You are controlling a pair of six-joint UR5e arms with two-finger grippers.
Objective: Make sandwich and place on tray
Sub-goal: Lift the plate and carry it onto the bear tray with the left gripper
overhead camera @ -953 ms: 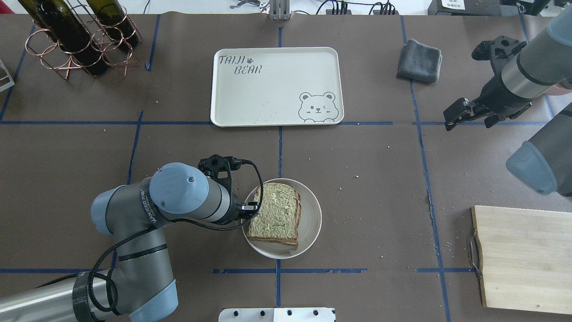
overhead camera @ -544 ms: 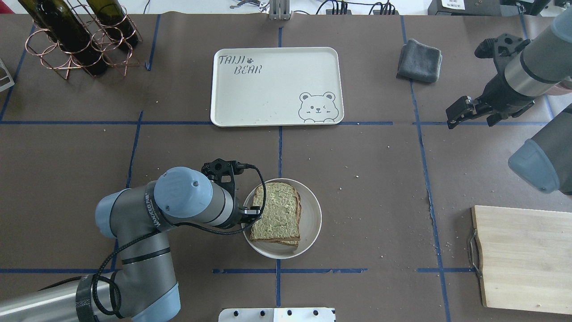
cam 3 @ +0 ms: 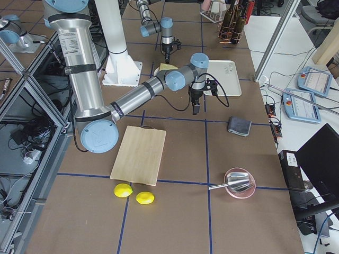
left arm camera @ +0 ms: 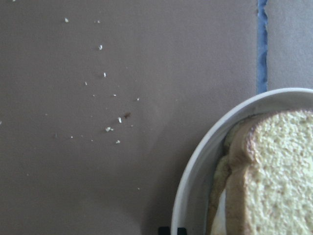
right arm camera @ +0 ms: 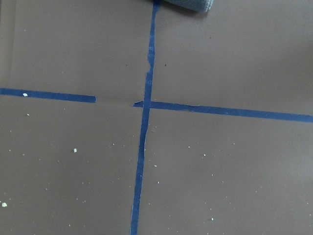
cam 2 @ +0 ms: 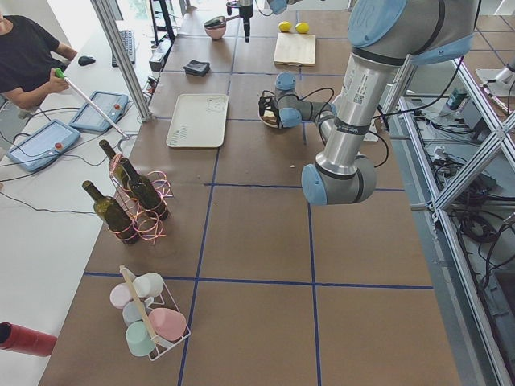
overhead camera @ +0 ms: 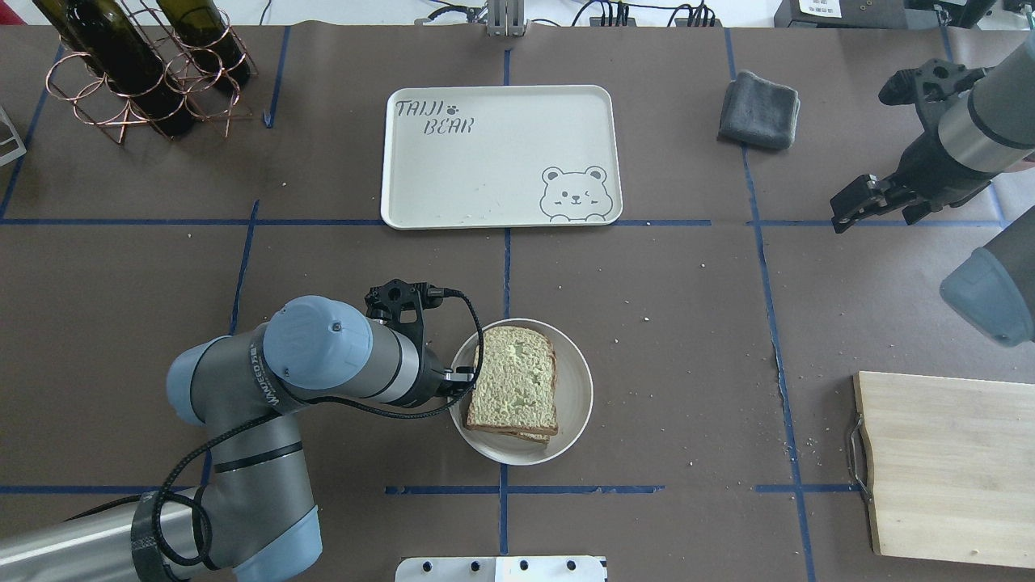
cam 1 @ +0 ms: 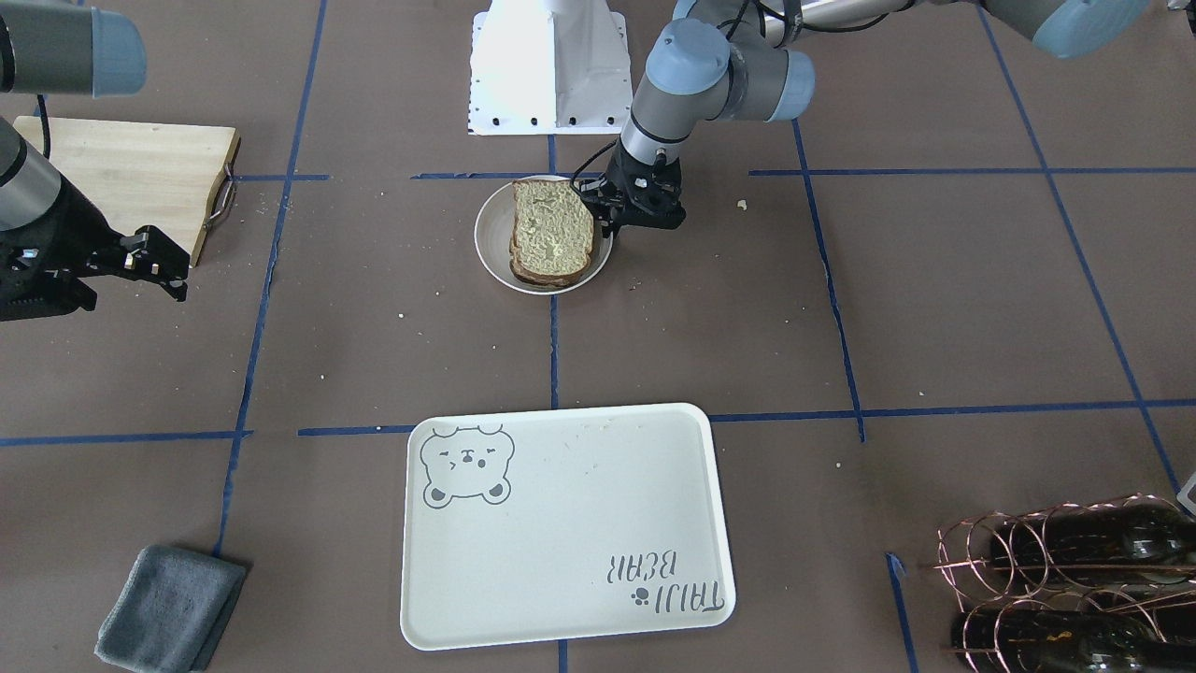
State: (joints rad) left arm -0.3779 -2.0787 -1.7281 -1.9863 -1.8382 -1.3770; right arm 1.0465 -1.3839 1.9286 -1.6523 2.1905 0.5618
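Observation:
I will release the white plate with my left gripper on the cream bear tray (cam 1: pixel 574 518), between the bear face and the lettering.
The sandwich (overhead camera: pixel 516 380) lies on a round white plate (overhead camera: pixel 576 396) near the table's front centre; the top bread slice covers it. The left wrist view shows two crusts (left arm camera: pixel 279 181) with a sliver of white between them. My left gripper (overhead camera: pixel 461 374) is at the plate's left rim, and its fingertips look shut on that rim, beside the sandwich. In the front-facing view the gripper (cam 1: pixel 600 207) sits at the plate's (cam 1: pixel 491 243) right side. The cream bear tray (overhead camera: pixel 485 170) lies empty farther back. My right gripper (overhead camera: pixel 849 212) hangs open and empty at the far right.
A wooden cutting board (overhead camera: pixel 946 469) lies at the front right, a folded grey cloth (overhead camera: pixel 758 99) at the back right, and a copper rack with wine bottles (overhead camera: pixel 145 65) at the back left. Crumbs dot the brown table cover.
The plate with the sandwich has slid a little to the right, and the sandwich has turned straighter. The right arm has drawn back to the right.

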